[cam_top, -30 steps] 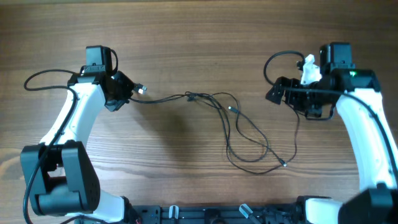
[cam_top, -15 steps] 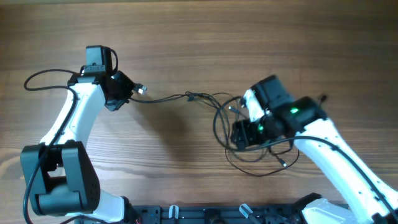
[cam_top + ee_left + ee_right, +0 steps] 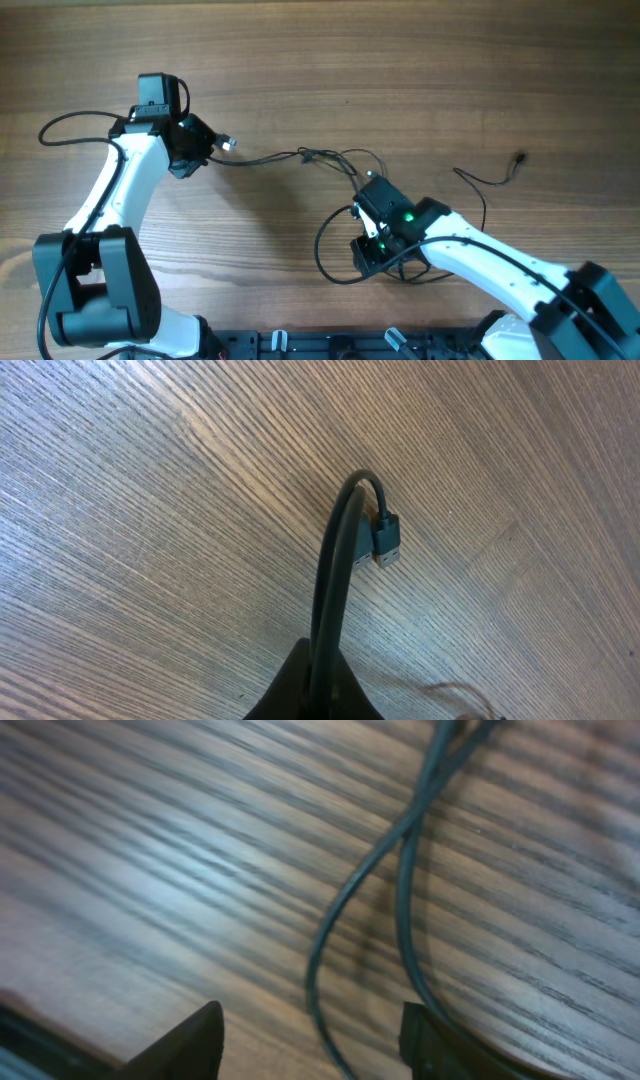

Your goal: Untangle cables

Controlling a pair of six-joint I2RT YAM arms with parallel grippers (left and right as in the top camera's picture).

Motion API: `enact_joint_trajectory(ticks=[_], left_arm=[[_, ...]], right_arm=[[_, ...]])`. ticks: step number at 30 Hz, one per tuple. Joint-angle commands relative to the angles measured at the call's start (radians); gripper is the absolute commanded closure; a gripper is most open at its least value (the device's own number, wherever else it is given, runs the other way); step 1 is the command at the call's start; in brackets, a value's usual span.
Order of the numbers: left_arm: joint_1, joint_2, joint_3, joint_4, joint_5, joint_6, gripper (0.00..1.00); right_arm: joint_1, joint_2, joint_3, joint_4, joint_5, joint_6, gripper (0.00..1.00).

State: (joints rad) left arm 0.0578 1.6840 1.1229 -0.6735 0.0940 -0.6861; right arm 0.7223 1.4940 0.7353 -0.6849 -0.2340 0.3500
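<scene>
Next, my left gripper lets go of the cable end on the bare wood (image 3: 169,174) beside the gripper's own white forearm.
Thin dark cables (image 3: 340,160) lie tangled mid-table, with a knot (image 3: 305,154) left of centre. My left gripper (image 3: 207,146) is shut on two cable ends; in the left wrist view the cables (image 3: 335,580) fold back from the fingers (image 3: 315,695) and end in USB plugs (image 3: 387,541). My right gripper (image 3: 364,256) is low over the front of the tangle. In the right wrist view its fingers (image 3: 315,1040) are open, with a cable strand (image 3: 318,970) running between them. A loop (image 3: 325,250) of the right arm's own lead bulges left of it.
A loose cable end with a plug (image 3: 518,158) lies on the wood at the right, trailing a short strand (image 3: 478,181). The left arm's own lead (image 3: 70,122) curves at the far left. The arm bases (image 3: 300,345) line the front edge.
My right arm swung from the far right down to the centre front. The cable end it held now lies on the table at the right, and the arm's own lead has moved front-left with the arm. The left arm has not moved.
</scene>
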Motion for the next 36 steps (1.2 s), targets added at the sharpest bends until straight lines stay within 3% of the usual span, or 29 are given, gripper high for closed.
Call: enact_joint_trajectory(ticks=[1, 5, 7, 12, 17, 21, 30, 36], left_arm=[[-0.004, -0.002, -0.005, 0.003, -0.017, -0.006, 0.96], [-0.004, -0.002, -0.005, 0.003, -0.017, -0.005, 0.96], [-0.004, -0.002, -0.005, 0.003, -0.017, -0.005, 0.96], [-0.003, -0.002, -0.005, 0.002, -0.027, -0.002, 0.96], [-0.001, -0.002, -0.005, -0.029, -0.184, -0.001, 0.96], [0.022, -0.002, -0.005, -0.080, -0.307, 0.002, 0.96], [0.114, -0.002, -0.005, -0.116, -0.328, 0.002, 0.96], [0.157, -0.002, -0.005, -0.118, -0.326, 0.001, 0.96]], right_arm=[[0.004, 0.071, -0.003, 0.019, -0.027, 0.018, 0.49], [0.004, 0.095, -0.002, 0.033, -0.127, 0.027, 0.84], [0.002, 0.089, 0.008, 0.034, -0.126, 0.052, 0.95], [-0.029, 0.031, 0.154, -0.071, -0.087, 0.054, 0.95], [-0.134, -0.122, 0.346, -0.283, 0.237, 0.072, 0.95], [-0.288, -0.256, 0.378, -0.320, 0.387, 0.103, 0.95], [-0.775, -0.406, 0.378, -0.306, 0.391, 0.125, 0.95], [-0.923, -0.387, 0.375, -0.272, 0.233, 0.057, 0.95]])
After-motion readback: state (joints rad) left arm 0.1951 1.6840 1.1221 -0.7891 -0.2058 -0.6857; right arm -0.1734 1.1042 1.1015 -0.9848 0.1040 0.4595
